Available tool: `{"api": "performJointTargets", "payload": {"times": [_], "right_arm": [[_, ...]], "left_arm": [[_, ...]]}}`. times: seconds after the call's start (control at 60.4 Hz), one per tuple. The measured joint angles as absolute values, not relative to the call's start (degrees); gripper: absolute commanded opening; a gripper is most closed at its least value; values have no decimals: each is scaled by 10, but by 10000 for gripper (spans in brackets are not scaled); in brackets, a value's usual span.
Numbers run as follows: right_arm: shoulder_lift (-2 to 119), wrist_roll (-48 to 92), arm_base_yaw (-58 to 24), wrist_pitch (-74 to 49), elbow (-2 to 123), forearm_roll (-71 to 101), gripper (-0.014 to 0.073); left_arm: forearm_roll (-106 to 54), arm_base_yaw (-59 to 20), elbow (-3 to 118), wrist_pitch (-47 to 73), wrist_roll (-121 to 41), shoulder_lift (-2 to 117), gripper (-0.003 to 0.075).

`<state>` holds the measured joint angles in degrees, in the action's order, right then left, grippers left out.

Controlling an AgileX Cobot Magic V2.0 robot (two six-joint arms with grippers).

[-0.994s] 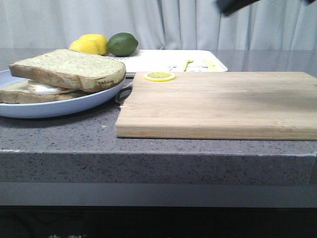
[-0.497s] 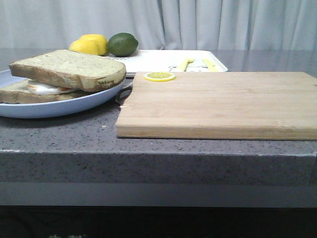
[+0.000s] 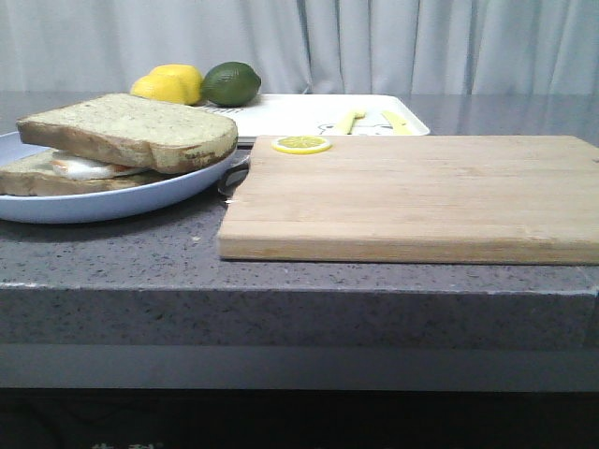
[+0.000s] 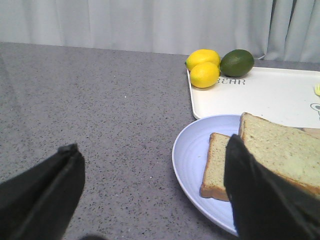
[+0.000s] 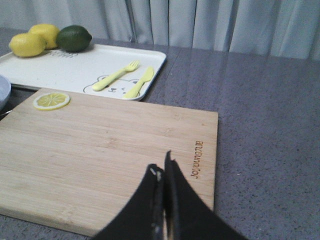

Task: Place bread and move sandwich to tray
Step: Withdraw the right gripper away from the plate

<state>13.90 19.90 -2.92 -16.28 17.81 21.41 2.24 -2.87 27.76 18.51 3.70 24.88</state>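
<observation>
Next, I close my left gripper on the pale blue plate's rim (image 3: 8,143) (image 4: 176,154), on the side that is farthest away from the wooden cutting board.
The thick speckled bread (image 3: 131,129) lies on top of the egg sandwich (image 3: 65,171) on the round pale blue plate (image 3: 112,201) at the left. In the left wrist view the bread (image 4: 285,150), the lower slice (image 4: 216,167) and the plate (image 4: 192,155) show. My left gripper (image 4: 152,185) is open and empty, above the countertop beside the plate. My right gripper (image 5: 162,172) is shut and empty, above the wooden cutting board (image 5: 100,150). The white tray (image 3: 318,114) lies behind, also seen in the right wrist view (image 5: 75,67). Neither gripper shows in the front view.
Two lemons (image 3: 170,84) and a lime (image 3: 231,82) sit on the tray's far left corner. A yellow fork (image 5: 116,75) and knife (image 5: 140,82) lie on the tray. A lemon slice (image 3: 301,144) lies on the cutting board (image 3: 412,196).
A dark arm part at the top right of the front view one second ago has left the view. The food and plate have not moved.
</observation>
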Motion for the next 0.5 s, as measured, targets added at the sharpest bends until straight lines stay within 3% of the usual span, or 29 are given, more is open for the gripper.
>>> {"api": "performJointTargets", "payload": {"times": [0.215, 0.497], "right_arm": [[135, 199, -29, -145, 175, 216, -76], [135, 199, -29, -144, 175, 217, -76]], "left_arm": [[20, -29, 336, 222, 37, 325, 568], [20, -29, 504, 356, 26, 573, 568]]}}
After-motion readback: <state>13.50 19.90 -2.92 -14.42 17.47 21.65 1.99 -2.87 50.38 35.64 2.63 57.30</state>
